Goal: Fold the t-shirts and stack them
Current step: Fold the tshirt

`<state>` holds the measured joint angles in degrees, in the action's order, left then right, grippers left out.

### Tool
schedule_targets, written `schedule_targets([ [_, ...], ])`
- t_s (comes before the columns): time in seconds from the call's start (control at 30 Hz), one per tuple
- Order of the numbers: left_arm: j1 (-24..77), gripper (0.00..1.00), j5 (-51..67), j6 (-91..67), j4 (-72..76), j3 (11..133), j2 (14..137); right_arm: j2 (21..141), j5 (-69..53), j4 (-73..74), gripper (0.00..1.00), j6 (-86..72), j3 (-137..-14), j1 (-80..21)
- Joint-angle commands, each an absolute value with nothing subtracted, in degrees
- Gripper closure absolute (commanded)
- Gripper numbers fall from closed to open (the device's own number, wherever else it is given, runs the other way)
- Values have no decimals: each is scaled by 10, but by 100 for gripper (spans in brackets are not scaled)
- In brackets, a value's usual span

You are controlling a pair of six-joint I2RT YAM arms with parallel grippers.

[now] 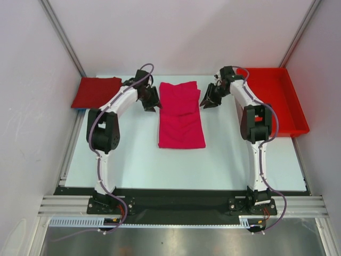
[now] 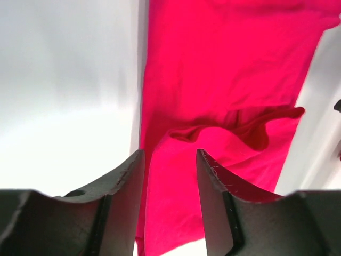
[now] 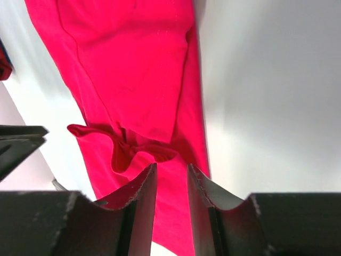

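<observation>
The pink t-shirt's rumpled flap edge gapes across its strip, so both grippers should pinch the flap's corners (image 2: 169, 137) and straighten that edge before folding further.
The magenta-pink t-shirt (image 1: 181, 117) lies flat in the table's middle, folded into a long strip with a rumpled fold near its far end. It also shows in the left wrist view (image 2: 224, 69) and the right wrist view (image 3: 133, 64). The darker crimson t-shirt (image 1: 96, 92) lies folded at the back left corner. My left gripper (image 1: 151, 101) is open at the pink shirt's far left edge, the cloth showing between its jaws (image 2: 170, 160). My right gripper (image 1: 206, 100) is open at the far right edge, over the cloth (image 3: 171, 170). Neither holds anything.
A rigid red plastic tray (image 1: 298, 114) stands at the back right, beside the right arm. The white table (image 1: 133, 160) is walled at the left, right and back. A black strip and metal rails run along the near edge.
</observation>
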<state>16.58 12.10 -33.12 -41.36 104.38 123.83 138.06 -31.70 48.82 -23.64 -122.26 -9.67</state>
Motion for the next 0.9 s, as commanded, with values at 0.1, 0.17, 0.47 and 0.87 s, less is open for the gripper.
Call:
schedule_targets([
  [0.1, 179, 57, 131, -282, -390, 978, 1107, 1270, -293, 525, 66, -186, -1146, -123],
  [0.17, 186, 58, 179, -291, -330, 892, 1065, 1232, -310, 483, 66, -185, -1079, -140],
  [0.47, 195, 51, 123, -239, -314, 878, 1094, 1277, -259, 468, 49, -153, -1095, -149],
  [0.87, 195, 54, 127, -221, -345, 978, 1204, 1354, -237, 506, 49, -123, -1200, -147],
])
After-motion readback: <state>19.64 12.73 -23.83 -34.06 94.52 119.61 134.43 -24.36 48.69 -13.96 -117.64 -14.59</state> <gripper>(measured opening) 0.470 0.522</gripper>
